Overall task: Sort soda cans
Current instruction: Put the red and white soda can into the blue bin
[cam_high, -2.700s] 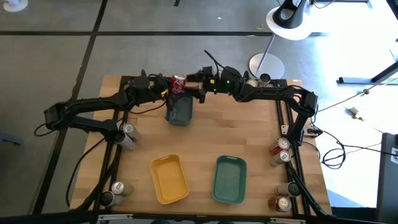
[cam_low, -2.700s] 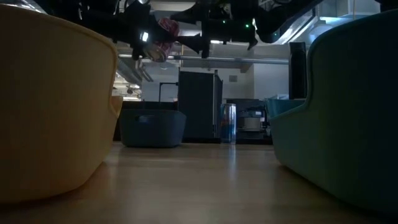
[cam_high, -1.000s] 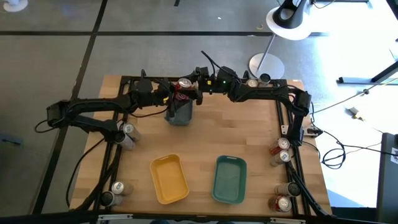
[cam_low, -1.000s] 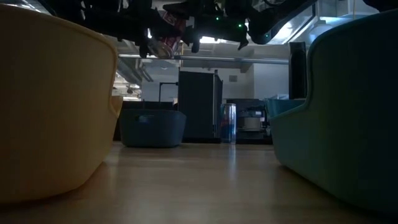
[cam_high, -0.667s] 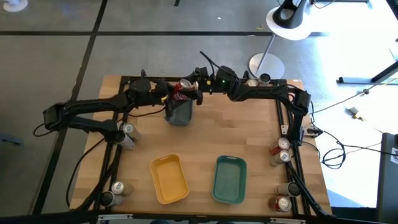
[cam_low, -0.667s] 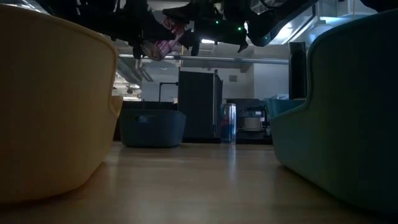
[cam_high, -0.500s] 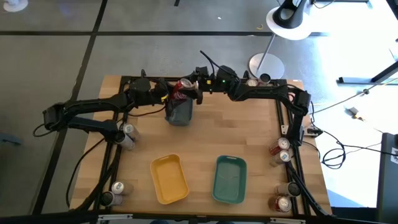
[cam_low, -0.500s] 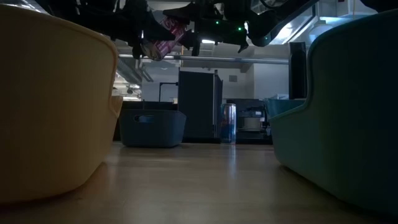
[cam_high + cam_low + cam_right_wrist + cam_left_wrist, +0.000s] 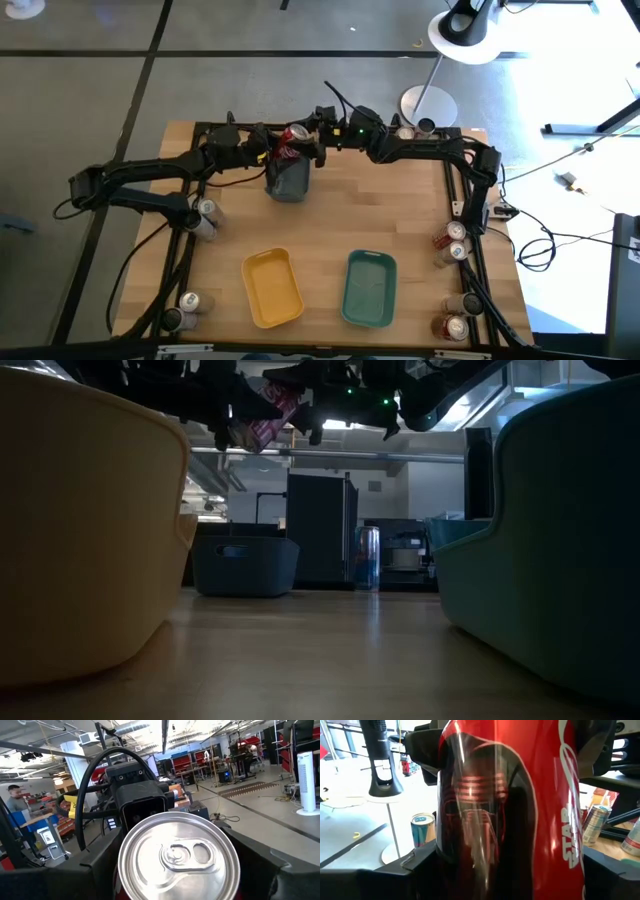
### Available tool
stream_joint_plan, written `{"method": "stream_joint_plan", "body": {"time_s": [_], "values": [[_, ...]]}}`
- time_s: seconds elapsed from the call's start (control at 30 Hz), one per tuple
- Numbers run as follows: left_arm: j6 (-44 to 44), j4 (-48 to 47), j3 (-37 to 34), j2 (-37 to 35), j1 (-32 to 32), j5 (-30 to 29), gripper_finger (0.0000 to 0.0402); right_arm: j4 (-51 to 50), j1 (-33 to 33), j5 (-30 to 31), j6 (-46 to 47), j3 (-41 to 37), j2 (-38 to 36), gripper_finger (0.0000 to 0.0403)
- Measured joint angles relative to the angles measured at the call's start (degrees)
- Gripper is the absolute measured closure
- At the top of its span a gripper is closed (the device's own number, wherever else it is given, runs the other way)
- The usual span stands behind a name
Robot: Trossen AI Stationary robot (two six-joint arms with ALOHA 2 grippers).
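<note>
The robot's right gripper needs to release the red soda can inside the far end of the dark blue tray (image 9: 288, 162).
A red soda can (image 9: 290, 144) hangs tilted in the air over the dark blue tray (image 9: 288, 180) at the table's far edge. My left gripper (image 9: 272, 148) meets it from the left and my right gripper (image 9: 313, 142) from the right; both are shut on it. The can's red side (image 9: 510, 810) fills the left wrist view. Its silver top (image 9: 177, 852) faces the right wrist camera. In the low view the can (image 9: 262, 415) shows high up under both arms. My left gripper pinches the red can's side (image 9: 470, 870) between its two fingers, level from the table's left. The can is lifted clear above the dark blue tray and tilted. Which end the fingers hold is hidden by the can itself. My right gripper comes level from the table's right, with one finger (image 9: 97, 865) on each side of the can just behind its silver top rim (image 9: 125, 855), which faces the wrist. The can is clear of the tray.
A yellow tray (image 9: 272, 288) and a teal tray (image 9: 370, 288) lie near the front edge. Other cans stand along the left edge (image 9: 205, 210), the front left corner (image 9: 188, 303), the right edge (image 9: 453, 240) and the far right (image 9: 405, 131). The middle boards are bare.
My right gripper has hardly moved; it was already at the can held by my left gripper, and now flanks its top end. The can has tipped so that its silver top faces the right gripper. Over the last second it has only rocked slightly.
</note>
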Motion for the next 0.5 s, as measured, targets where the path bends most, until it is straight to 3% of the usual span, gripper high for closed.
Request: {"method": "stream_joint_plan", "body": {"time_s": [0.3,0.5], "values": [[0.1,-1.3,0.0,0.0,-0.2,-0.2,0.0091,-0.6,0.1,-0.1,-0.6,0.0,0.1,0.0115],[-2.4,-1.0,0.1,-0.1,-0.2,-3.6,0.0023,-1.7,0.0,0.1,-1.8,-0.2,0.2,0.0115]]}}
